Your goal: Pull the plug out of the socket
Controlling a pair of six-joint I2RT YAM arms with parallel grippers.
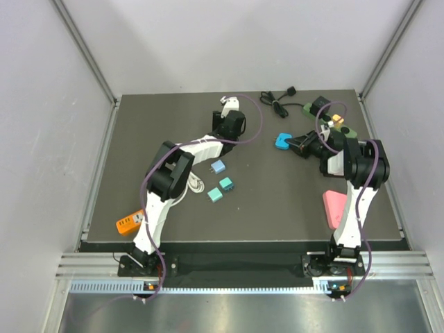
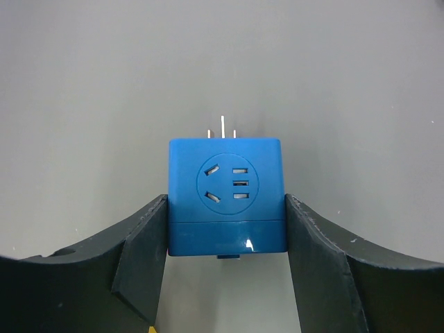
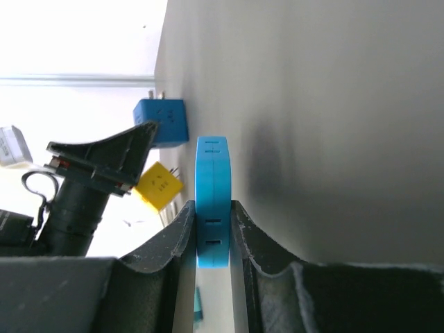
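Note:
I should release the blue cube adapter with my left gripper on the bare table [image 1: 223, 138] just beyond the rearmost light blue cube.
The socket [image 1: 309, 108], a green power strip, lies at the back right, partly hidden behind my right arm. A black plug [image 1: 320, 105] stands on its far end and a yellow piece [image 1: 338, 118] sits further along it. My right gripper [image 1: 295, 143] [image 3: 214, 208] is shut on a flat bright-blue plug piece [image 1: 282, 142] [image 3: 212, 180], held with its broad face up just left of the strip. My left gripper [image 1: 227, 104] [image 2: 225, 208] is at the back middle. Its fingers press both sides of a blue cube adapter [image 2: 225, 187] [image 3: 161, 121], whose prongs point away.
A coiled black cable [image 1: 277, 100] lies at the back. A light blue cube [image 1: 218, 166] [image 1: 226, 184] and two teal ones [image 1: 214, 195] sit mid-table beside a coiled white cable [image 1: 196, 184]. An orange power strip [image 1: 130, 222] lies front left and a pink block [image 1: 335, 207] front right. A yellow adapter [image 3: 159, 186] shows near the left gripper.

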